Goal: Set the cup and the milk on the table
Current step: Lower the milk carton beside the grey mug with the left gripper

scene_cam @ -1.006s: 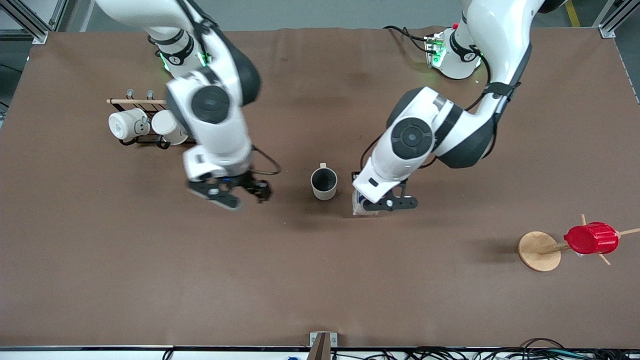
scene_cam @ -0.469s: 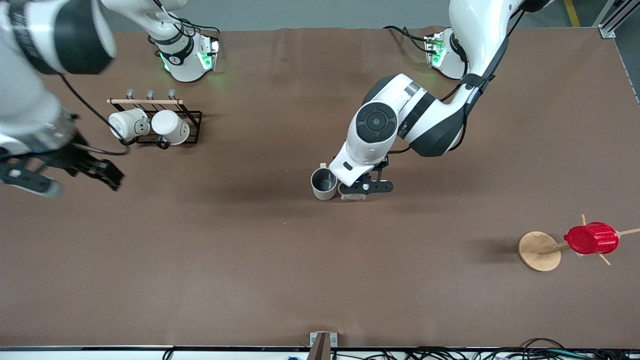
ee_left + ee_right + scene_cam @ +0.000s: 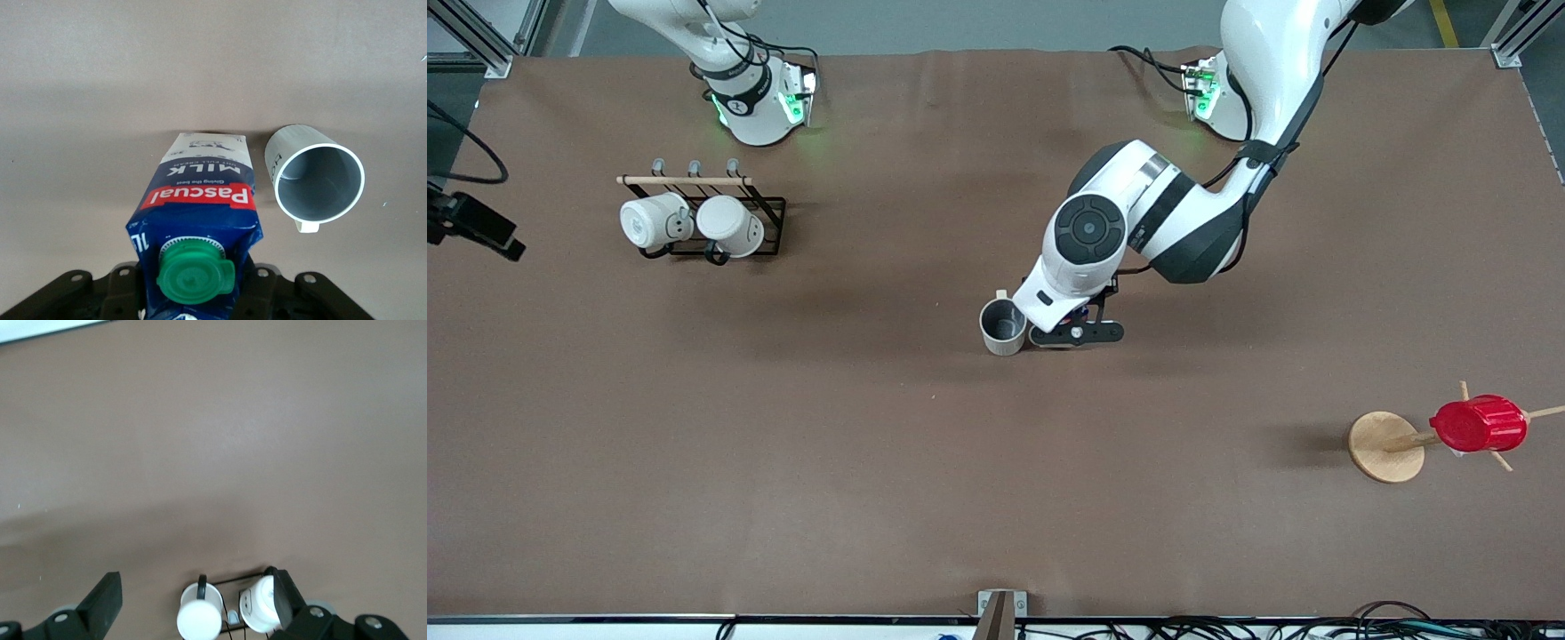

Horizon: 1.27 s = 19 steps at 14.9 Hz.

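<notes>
Next, I set the milk carton down with my left gripper on the brown table (image 3: pixel 1064 342) (image 3: pixel 212 152), beside the off-white cup.
The off-white cup (image 3: pixel 1003 326) with a dark grey inside stands upright on the brown table (image 3: pixel 960 489), near its middle. My left gripper (image 3: pixel 1074 333) is beside the cup, toward the left arm's end, and is shut on the milk. In the front view the arm hides the carton. In the left wrist view the blue milk carton (image 3: pixel 200 213) with its green cap (image 3: pixel 195 272) sits between the jaws of my left gripper (image 3: pixel 197 297). Its white base is at the table next to the cup (image 3: pixel 319 175). My right gripper (image 3: pixel 195 597) is open and empty, high over the table's edge at the right arm's end (image 3: pixel 476 229).
A black wire rack (image 3: pixel 769 213) with two white mugs (image 3: pixel 694 222) stands toward the right arm's end; it also shows in the right wrist view (image 3: pixel 223 613). A wooden stand (image 3: pixel 1383 446) carries a ribbed red cup (image 3: pixel 1478 424) toward the left arm's end.
My right gripper left the spot beside the cup and swung out to the table's edge. My left gripper carried the milk closer to the cup and lowered it.
</notes>
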{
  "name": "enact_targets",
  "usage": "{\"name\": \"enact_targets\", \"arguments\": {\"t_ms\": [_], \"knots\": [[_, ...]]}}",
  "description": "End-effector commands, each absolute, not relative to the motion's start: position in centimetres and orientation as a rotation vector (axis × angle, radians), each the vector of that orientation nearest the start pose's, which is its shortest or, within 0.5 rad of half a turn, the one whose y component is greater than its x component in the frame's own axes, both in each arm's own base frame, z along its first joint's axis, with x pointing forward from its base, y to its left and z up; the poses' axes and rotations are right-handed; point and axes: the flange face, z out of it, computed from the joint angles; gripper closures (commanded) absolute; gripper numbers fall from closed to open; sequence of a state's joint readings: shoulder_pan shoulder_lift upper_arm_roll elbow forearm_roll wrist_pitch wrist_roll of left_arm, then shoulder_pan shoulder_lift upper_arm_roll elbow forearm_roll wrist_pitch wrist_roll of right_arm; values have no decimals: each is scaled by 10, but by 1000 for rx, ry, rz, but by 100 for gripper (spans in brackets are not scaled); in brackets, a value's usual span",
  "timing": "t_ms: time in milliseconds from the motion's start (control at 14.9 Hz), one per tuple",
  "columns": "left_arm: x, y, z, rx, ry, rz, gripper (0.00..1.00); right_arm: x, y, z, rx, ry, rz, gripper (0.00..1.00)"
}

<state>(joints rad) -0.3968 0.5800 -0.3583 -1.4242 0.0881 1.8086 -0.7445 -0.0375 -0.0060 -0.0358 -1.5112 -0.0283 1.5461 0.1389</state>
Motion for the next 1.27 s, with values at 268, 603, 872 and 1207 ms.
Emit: {"name": "enact_targets", "arguments": {"t_ms": [268, 603, 872, 1207], "knots": [[535, -431, 353, -3082, 126, 301, 85, 548, -47, 653, -3124, 281, -41, 0], [530, -433, 336, -3093, 136, 292, 83, 549, -40, 654, -3127, 262, -48, 0], [533, -430, 340, -3104, 119, 292, 69, 549, -36, 652, -3128, 252, -41, 0], [534, -430, 346, -3108, 105, 278, 0, 549, -37, 652, -3126, 254, -38, 0]]}}
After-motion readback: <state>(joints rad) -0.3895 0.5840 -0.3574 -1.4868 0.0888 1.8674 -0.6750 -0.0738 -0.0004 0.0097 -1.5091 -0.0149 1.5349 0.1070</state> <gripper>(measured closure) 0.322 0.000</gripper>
